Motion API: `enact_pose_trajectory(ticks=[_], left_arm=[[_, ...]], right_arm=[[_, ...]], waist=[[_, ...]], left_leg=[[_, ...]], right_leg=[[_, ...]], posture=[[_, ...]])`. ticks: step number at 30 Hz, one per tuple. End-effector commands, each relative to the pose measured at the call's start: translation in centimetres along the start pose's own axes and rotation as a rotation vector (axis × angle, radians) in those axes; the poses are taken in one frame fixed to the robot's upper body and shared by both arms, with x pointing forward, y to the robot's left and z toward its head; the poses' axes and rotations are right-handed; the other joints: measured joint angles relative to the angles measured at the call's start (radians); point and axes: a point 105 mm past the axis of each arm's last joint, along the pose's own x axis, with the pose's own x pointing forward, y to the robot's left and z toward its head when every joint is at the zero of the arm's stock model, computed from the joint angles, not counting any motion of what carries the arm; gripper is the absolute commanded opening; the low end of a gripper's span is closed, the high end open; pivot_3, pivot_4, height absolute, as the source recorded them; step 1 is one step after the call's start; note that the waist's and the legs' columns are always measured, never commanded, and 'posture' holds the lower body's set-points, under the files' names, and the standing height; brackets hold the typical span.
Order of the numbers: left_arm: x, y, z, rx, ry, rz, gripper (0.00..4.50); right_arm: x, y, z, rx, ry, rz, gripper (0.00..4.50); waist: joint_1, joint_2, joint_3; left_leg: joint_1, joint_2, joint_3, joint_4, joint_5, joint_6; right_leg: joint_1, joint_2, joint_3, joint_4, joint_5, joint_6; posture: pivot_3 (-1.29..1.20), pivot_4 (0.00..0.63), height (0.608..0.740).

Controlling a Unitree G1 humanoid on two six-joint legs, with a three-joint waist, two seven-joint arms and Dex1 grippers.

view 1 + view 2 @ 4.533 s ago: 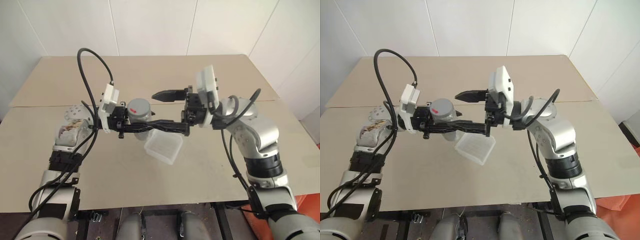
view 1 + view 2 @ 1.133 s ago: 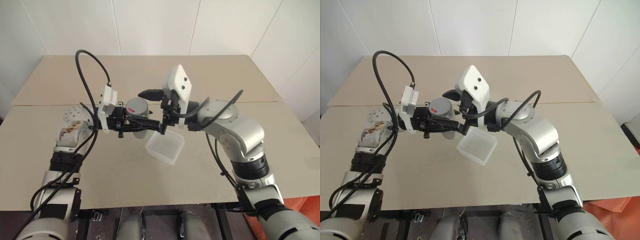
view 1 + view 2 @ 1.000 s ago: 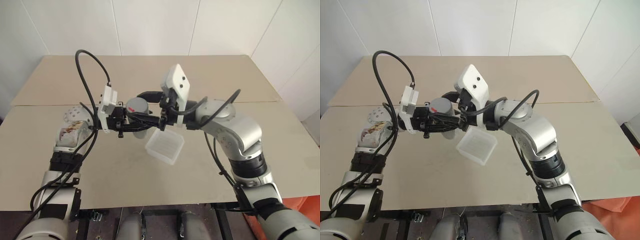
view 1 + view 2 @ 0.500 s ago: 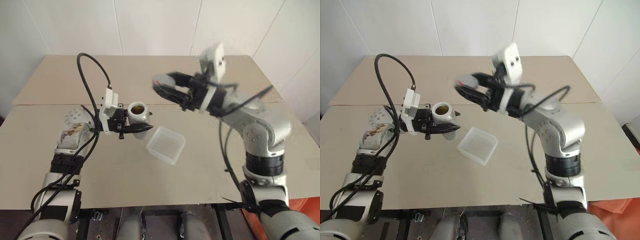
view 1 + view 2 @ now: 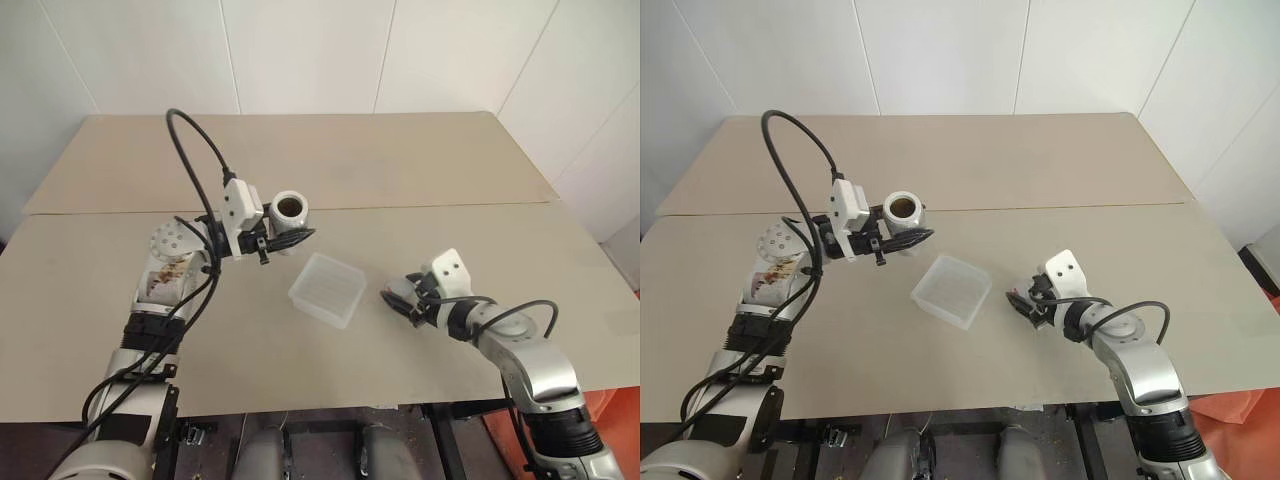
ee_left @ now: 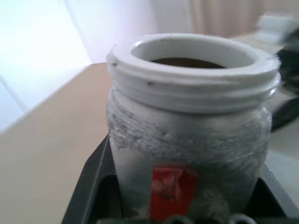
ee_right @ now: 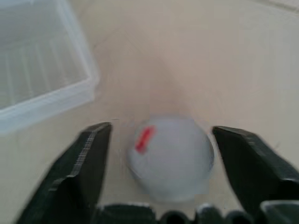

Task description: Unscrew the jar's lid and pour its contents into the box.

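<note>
Next, I should pour the jar's contents into the box, and only then let go of the jar with my left gripper on the bare table (image 5: pixel 249 281) between its own arm and the box.
My left gripper (image 5: pixel 298 233) is shut on the jar (image 5: pixel 289 214), held above the table just beyond the box's far left corner. The jar (image 6: pixel 187 140) has no cap; its white threaded mouth is open and dark brown contents (image 6: pixel 187 61) show inside. The box (image 5: pixel 328 290), a shallow translucent square, sits at mid-table. To its right my right gripper (image 5: pixel 396 300) rests low at the table top, open. The silver-grey lid (image 7: pixel 170 156) with a red mark lies between its spread fingers (image 7: pixel 88 158), with a gap on each side.
The tan table (image 5: pixel 400 180) has a seam running across it behind the jar. White wall panels stand at its far edge. The box's right wall lies just left of the right gripper.
The right gripper pulled the lid off the jar, swung down and right to the table beside the box, and opened. The left gripper turned and shifted the uncapped jar slightly toward the box.
</note>
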Motion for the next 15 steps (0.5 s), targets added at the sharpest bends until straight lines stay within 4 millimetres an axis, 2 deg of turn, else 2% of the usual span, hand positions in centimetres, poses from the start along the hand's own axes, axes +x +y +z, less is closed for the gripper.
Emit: enact_pose_trajectory(ticks=[1,4,8,12,15], left_arm=[[0.7,0.2,-0.2,0.334,0.055,0.064,1.95],[1.4,0.9,0.3,0.623,0.053,0.125,1.95],[2.3,0.7,1.4,1.162,0.011,0.087,1.95],[3.1,-0.3,1.2,1.612,-0.128,-0.009,1.95],[4.0,-1.8,1.2,1.805,-0.294,-0.086,1.95]], right_arm=[[-1.6,-0.4,2.7,-0.043,-0.061,0.029,4.48],[-3.5,0.2,5.3,-0.033,-0.101,0.133,4.48],[-5.9,2.9,8.5,-0.054,-0.117,0.375,4.48],[-6.7,4.6,9.4,-0.106,-0.084,0.505,4.48],[-6.6,4.8,10.1,-0.135,-0.096,0.524,4.48]], waist=[[0.004,0.000,0.000],[0.013,0.000,0.000],[0.023,-0.001,0.000],[0.029,-0.001,0.000],[0.032,-0.001,0.000]], left_leg=[[0.000,0.000,0.000,0.000,0.000,0.000],[0.000,0.000,0.000,0.000,0.000,0.000],[-0.001,0.000,0.000,0.000,0.000,0.001],[-0.001,0.000,0.000,-0.001,-0.001,0.001],[-0.003,-0.001,0.000,-0.001,-0.002,0.002]], right_leg=[[0.000,0.000,0.000,0.000,0.000,0.000],[0.000,-0.001,0.000,0.000,0.000,0.000],[0.000,-0.001,-0.001,-0.001,0.001,0.000],[0.002,-0.002,-0.002,-0.001,0.001,0.001],[0.001,-0.002,-0.003,-0.001,0.002,0.003]], posture=[[0.00,0.150,0.740],[0.00,0.150,0.740],[0.00,0.150,0.740],[0.00,0.150,0.740],[0.00,0.150,0.740]])
